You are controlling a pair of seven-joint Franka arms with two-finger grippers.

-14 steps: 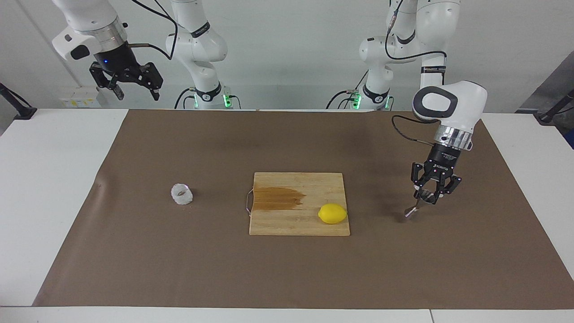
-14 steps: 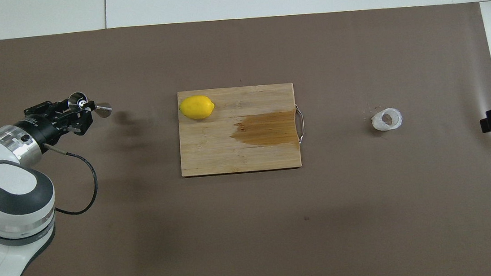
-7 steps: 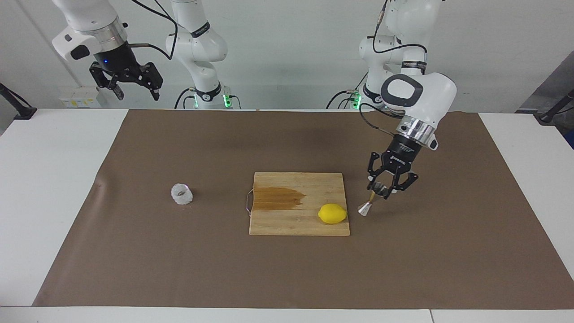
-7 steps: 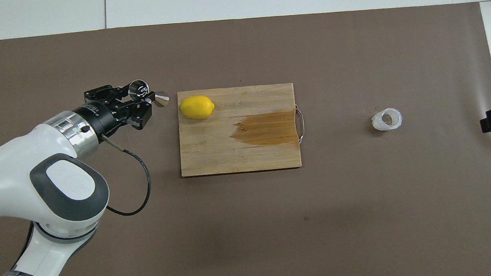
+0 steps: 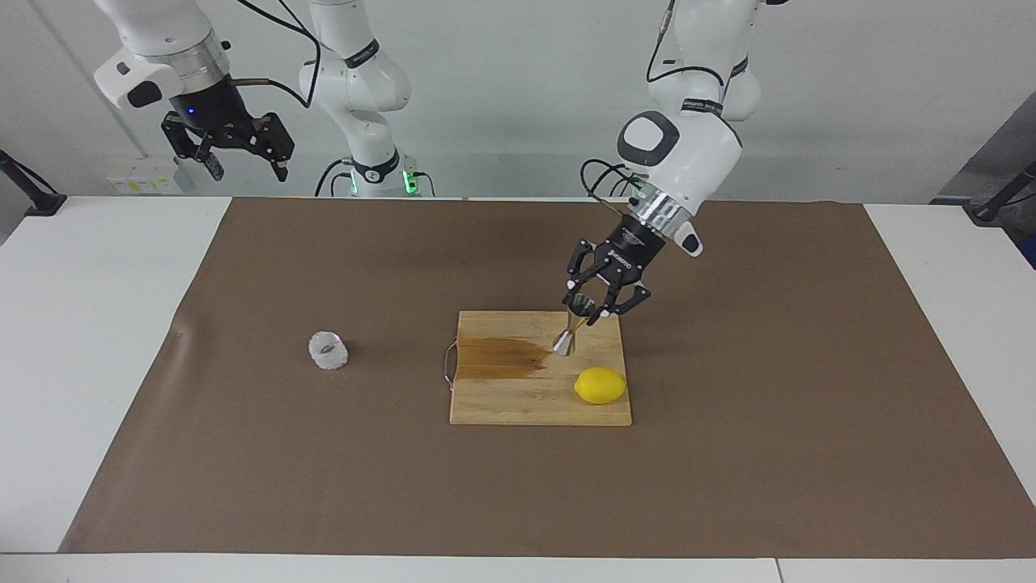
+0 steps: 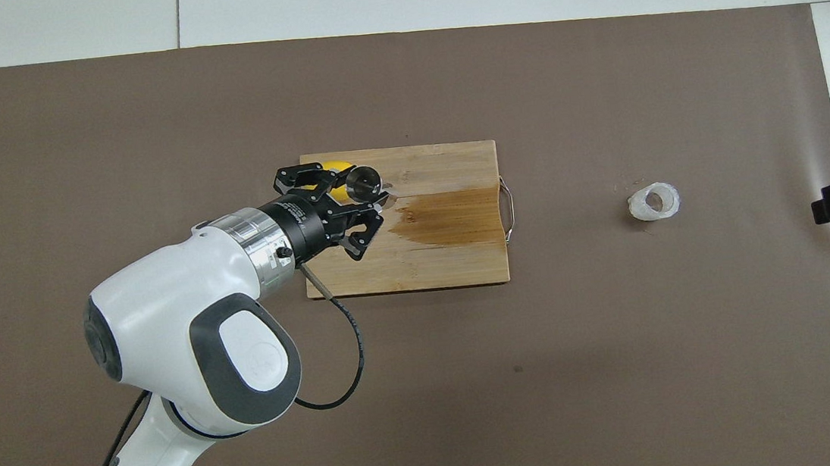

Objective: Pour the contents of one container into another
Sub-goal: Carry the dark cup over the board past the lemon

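The robot's left gripper needs to set the small steel jigger down on the dark wet stain of the cutting board (image 6: 441,232).
My left gripper (image 5: 584,312) is shut on the small steel jigger (image 5: 566,338), gripping its upper cone. It hangs tilted in the air over the wooden cutting board (image 5: 518,409), above the edge of the dark wet stain (image 5: 502,358). From above, the jigger's open mouth (image 6: 364,181) shows at the left gripper (image 6: 362,196). The whitish bumpy cup (image 5: 328,351) stands alone on the brown mat toward the right arm's end (image 6: 654,201). My right gripper (image 5: 243,164) waits open, high above the table's edge at its own end.
A yellow lemon (image 5: 600,385) lies on the cutting board (image 6: 448,260); from above the left gripper half covers the lemon (image 6: 336,169). The board has a wire handle (image 5: 447,366) on the cup's side. A brown mat (image 5: 769,453) covers most of the white table.
My left arm has carried the jigger from the mat at its own end across to over the cutting board, past the lemon. The right arm and the cup have not moved.
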